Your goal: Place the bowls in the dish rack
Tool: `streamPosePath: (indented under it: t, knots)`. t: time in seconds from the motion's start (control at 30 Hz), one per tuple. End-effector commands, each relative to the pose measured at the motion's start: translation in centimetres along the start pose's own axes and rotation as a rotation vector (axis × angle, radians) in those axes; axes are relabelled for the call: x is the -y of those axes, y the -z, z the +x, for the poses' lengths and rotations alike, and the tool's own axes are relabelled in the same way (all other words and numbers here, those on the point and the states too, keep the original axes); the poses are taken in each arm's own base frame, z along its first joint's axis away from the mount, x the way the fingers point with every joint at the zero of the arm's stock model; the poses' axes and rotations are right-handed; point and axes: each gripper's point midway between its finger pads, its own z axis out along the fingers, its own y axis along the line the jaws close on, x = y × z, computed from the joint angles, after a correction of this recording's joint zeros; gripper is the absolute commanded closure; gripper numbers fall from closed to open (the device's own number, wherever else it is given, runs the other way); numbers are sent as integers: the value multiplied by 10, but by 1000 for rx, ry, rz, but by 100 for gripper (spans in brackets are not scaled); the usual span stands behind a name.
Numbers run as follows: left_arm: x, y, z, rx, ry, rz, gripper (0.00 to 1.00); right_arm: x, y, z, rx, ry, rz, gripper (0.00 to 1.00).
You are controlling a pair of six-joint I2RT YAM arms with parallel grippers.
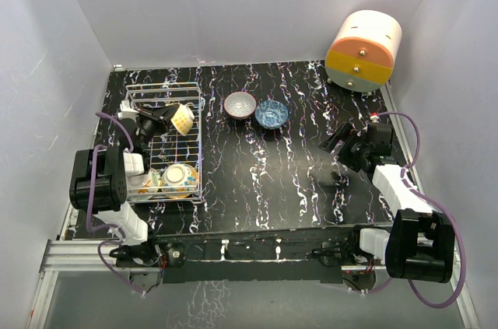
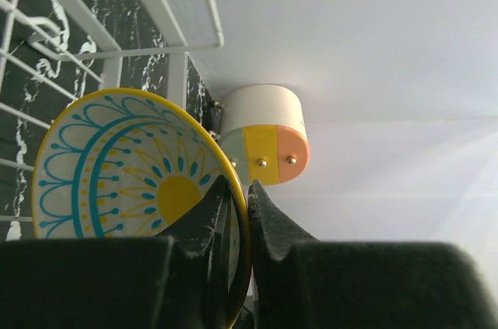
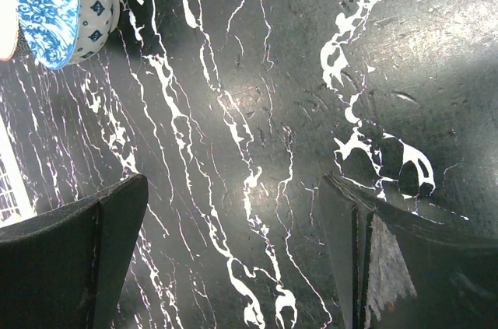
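Note:
My left gripper is to release the yellow-rimmed bowl on the wires in the back half of the white dish rack (image 1: 169,119).
My left gripper (image 1: 173,115) is shut on the rim of a yellow-rimmed bowl (image 1: 183,118) and holds it tilted above the back half of the white wire dish rack (image 1: 195,96). In the left wrist view the bowl (image 2: 117,166) shows its blue and yellow sun pattern, pinched between my fingers (image 2: 264,212). Two patterned bowls (image 1: 180,178) lie in the rack's front end. A grey bowl (image 1: 240,105) and a blue bowl (image 1: 271,113) sit on the table behind centre. My right gripper (image 1: 336,143) is open and empty over bare table; the blue bowl (image 3: 54,6) shows at its view's top left.
A big cream, orange and yellow chest of drawers (image 1: 363,50) stands at the back right corner; it also shows in the left wrist view (image 2: 268,134). White walls enclose the black marbled table (image 1: 272,181) on three sides.

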Motion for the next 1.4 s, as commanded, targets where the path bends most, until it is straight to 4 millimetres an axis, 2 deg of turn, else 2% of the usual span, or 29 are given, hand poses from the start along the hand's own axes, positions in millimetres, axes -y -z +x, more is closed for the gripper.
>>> streamPosePath:
  t: [0.0,0.07,0.27,0.43,0.5,0.67,0.73,1.0,1.13,1.17,1.23,1.37]
  knots:
    - [48,-5,-10,0,-33,185,100,-16,7,-28,81,35,-32,6]
    - [44,-8,-11,-9,-1,197,100,-15,6,-27,78,33,-29,6]
    - [9,-10,-11,-19,83,120,100,-14,3,-28,73,33,-27,6]
    - [-33,-3,-13,-32,94,-113,100,-13,1,-27,69,36,-23,6]
    - [-40,2,-15,-40,58,-206,100,-12,0,-27,67,33,-24,6]
    - [-46,14,-24,-62,-41,-381,93,-11,-2,-23,60,25,-28,6]
    - [-47,13,-23,-84,-23,-364,100,-10,-3,-22,56,20,-30,6]
    - [-43,4,-17,-95,80,-209,100,-7,-2,-20,65,23,-19,6]
    - [-54,3,-16,-105,97,-256,100,-8,-2,-21,64,25,-23,6]
    - [-60,5,-16,-107,92,-283,97,-8,-2,-21,63,23,-21,6]
    - [-67,8,-16,-113,74,-324,82,-6,-3,-19,60,22,-19,6]
    - [-86,15,-14,-125,78,-390,70,-6,-5,-17,51,16,-23,6]
